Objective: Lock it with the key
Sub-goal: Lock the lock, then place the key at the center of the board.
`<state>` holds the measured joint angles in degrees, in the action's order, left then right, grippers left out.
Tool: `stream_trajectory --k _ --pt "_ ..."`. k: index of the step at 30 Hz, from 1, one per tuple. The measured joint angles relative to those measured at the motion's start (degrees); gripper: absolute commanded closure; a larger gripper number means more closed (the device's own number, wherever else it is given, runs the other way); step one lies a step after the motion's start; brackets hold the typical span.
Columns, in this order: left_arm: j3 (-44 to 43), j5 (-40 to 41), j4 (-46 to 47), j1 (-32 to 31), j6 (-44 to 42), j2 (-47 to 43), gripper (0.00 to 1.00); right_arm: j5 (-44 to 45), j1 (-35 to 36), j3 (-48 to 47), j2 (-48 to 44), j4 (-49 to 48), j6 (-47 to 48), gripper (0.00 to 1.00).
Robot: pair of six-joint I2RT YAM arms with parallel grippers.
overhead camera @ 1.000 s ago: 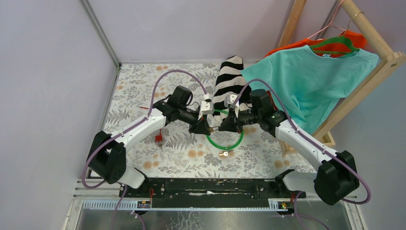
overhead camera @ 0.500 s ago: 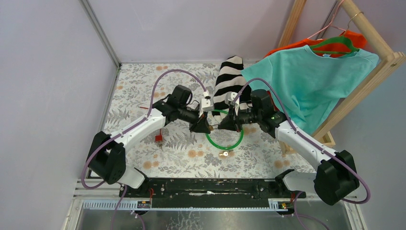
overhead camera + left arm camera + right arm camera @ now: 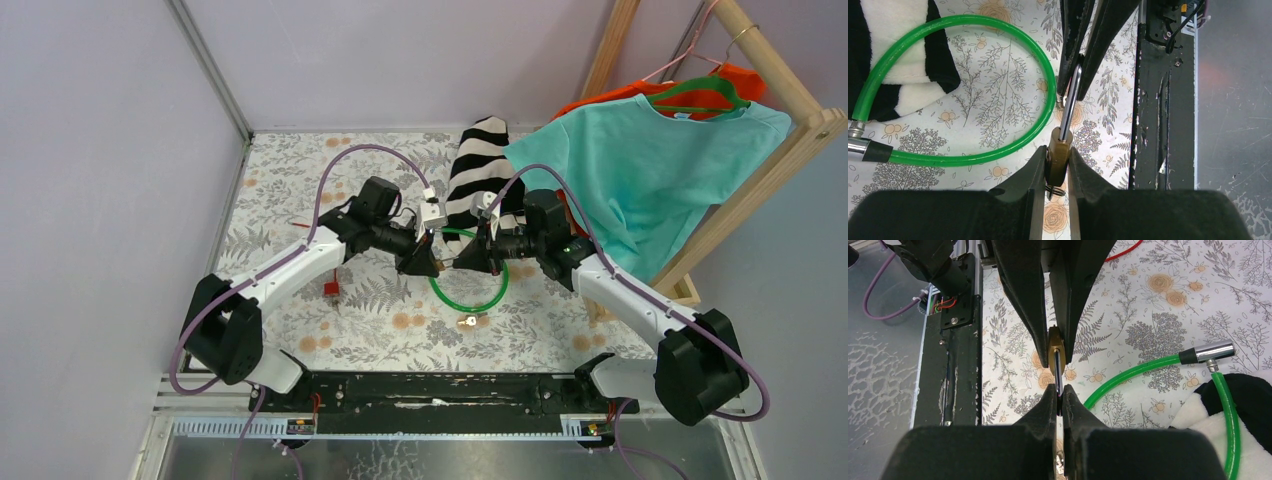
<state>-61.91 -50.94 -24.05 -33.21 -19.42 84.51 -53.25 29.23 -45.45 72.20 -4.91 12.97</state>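
Observation:
The brass body of the padlock is in my left gripper, so that gripper should open, back away and pinch the key sticking out (image 3: 1055, 191) below while my right gripper keeps hold of the shackle.
My left gripper (image 3: 430, 264) (image 3: 1058, 151) is shut on the brass body of a small padlock (image 3: 1058, 152). The padlock's silver shackle (image 3: 1070, 102) points away from it into my right gripper (image 3: 457, 264) (image 3: 1058, 390), which is shut on the shackle (image 3: 1057, 371). The padlock body (image 3: 1055, 347) also shows in the right wrist view, between the left fingers. Both grippers meet tip to tip well above the table. A small dark ring (image 3: 1057, 190) shows just under the padlock body. A small key (image 3: 467, 321) lies on the table in front of the grippers.
A green cable loop (image 3: 470, 300) (image 3: 973, 87) with a metal end (image 3: 1207, 352) lies on the floral table, partly over a black-and-white striped cloth (image 3: 478, 165). A red object (image 3: 331, 288) lies at the left. A wooden rack with a teal shirt (image 3: 650, 170) stands at the right.
Both grippers, still joined on the padlock, have shifted slightly away from the arm bases. The key and the green cable have not moved.

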Motion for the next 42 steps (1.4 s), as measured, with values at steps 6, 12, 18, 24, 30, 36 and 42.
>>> stream_trajectory --k 6,12,18,24,30,36,42 --pt "0.0 -0.48 0.0 0.31 -0.72 -0.17 0.93 -0.02 -0.26 0.0 -0.11 -0.2 -0.02 1.0" --pt "1.4 -2.78 2.38 1.18 -2.32 -3.19 0.63 -2.86 -1.44 -0.24 -1.36 -1.03 -0.13 1.0" --pt "1.77 -4.55 8.74 2.19 -2.03 -7.63 0.25 -3.8 -1.73 -0.9 -1.75 1.97 1.51 1.0" --pt "1.77 -4.48 10.32 2.91 -2.23 -10.38 0.16 -4.76 -3.48 -0.9 -1.77 2.99 1.51 1.0" --pt "1.77 -3.65 8.02 3.28 -5.81 -11.1 0.2 -5.33 -5.51 -0.9 -1.81 2.99 1.07 1.0" --pt "1.75 -2.64 4.17 3.3 -8.15 -10.82 0.4 -6.54 -6.05 -0.9 -2.62 2.99 0.7 1.0" --pt "0.52 -2.93 2.43 3.28 -5.99 -6.91 0.58 -7.61 -6.12 -0.9 -2.73 2.99 0.66 1.0"
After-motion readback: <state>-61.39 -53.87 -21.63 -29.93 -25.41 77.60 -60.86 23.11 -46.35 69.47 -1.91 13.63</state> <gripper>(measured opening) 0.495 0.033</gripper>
